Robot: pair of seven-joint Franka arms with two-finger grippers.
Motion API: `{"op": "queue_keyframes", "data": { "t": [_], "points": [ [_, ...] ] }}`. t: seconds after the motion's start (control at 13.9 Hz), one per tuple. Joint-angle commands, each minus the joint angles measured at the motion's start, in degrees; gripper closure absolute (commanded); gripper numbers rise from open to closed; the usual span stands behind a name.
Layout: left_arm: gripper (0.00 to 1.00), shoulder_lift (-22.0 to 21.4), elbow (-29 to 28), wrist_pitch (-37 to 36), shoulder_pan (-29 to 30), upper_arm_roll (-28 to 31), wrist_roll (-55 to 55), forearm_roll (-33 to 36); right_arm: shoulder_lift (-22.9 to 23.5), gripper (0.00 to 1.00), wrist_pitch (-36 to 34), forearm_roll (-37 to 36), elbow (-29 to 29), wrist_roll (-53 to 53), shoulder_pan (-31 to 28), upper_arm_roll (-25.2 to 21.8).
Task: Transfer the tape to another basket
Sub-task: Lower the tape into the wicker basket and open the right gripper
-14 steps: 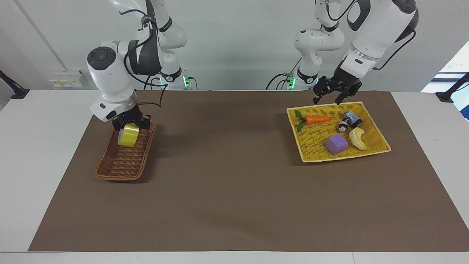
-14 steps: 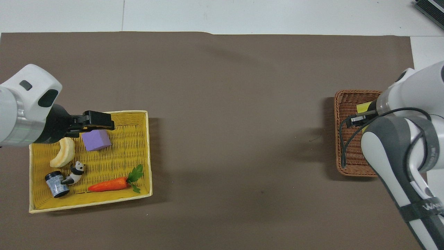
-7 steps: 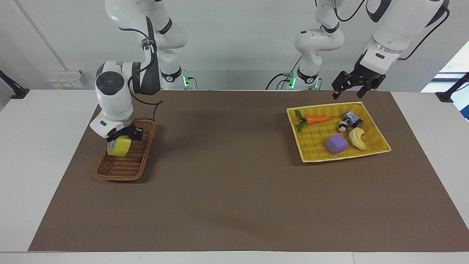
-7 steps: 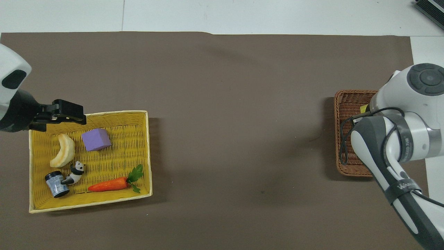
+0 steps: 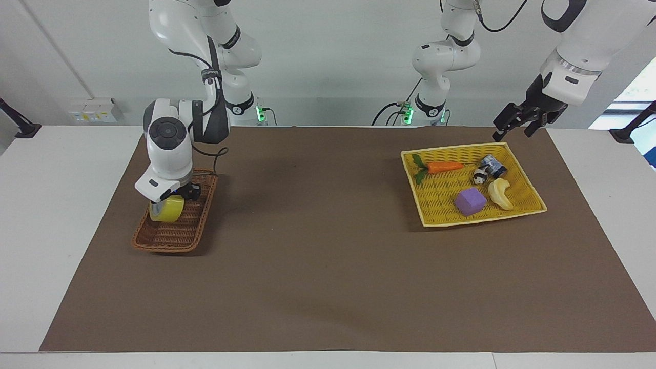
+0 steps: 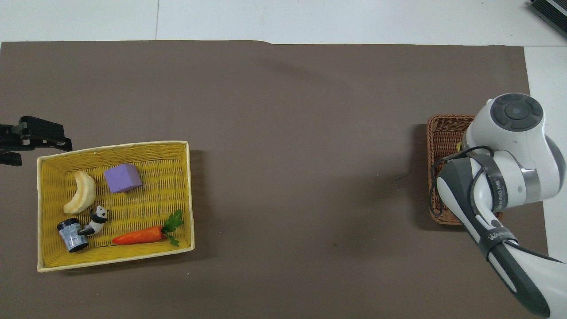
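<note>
My right gripper's yellow tape will rest inside the dark-brown wicker basket, midway (image 6: 454, 170) along the tray-side, once released.
The yellow tape (image 5: 167, 210) sits low inside the dark-brown wicker basket (image 5: 166, 242), at the right arm's end of the table. My right gripper (image 5: 169, 201) is shut on the roll from above; whether the roll rests on the basket floor I cannot tell. In the overhead view the right arm covers the tape and much of the basket (image 6: 443, 133). My left gripper (image 5: 511, 134) hangs open and empty in the air by the corner of the yellow tray (image 5: 461, 146), at the left arm's end of the table.
The yellow woven tray (image 6: 110, 146) holds a carrot (image 5: 444, 167), a purple cube (image 5: 470, 201), a banana (image 5: 499, 193), a panda figure (image 5: 479, 177) and a small can (image 5: 494, 165). A brown mat (image 5: 318, 246) covers the table between tray and basket.
The right arm has swung more upright and lowered the tape deeper into the basket. The left gripper has risen and drawn away from the tray toward its own end of the table.
</note>
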Motion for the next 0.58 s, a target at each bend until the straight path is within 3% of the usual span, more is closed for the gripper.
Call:
{"op": "queue_keyframes", "data": {
  "t": [0.0, 0.5],
  "points": [
    [0.0, 0.0, 1.0, -1.6, 0.6, -0.8, 0.3, 1.1, -0.7, 1.0, 2.5, -1.8, -2.2, -1.1, -0.9, 0.8],
    [0.0, 0.0, 1.0, -1.6, 0.6, -0.8, 0.2, 1.1, 0.4, 1.0, 4.0, -1.8, -4.0, -2.4, -0.6, 0.8]
  ]
}}
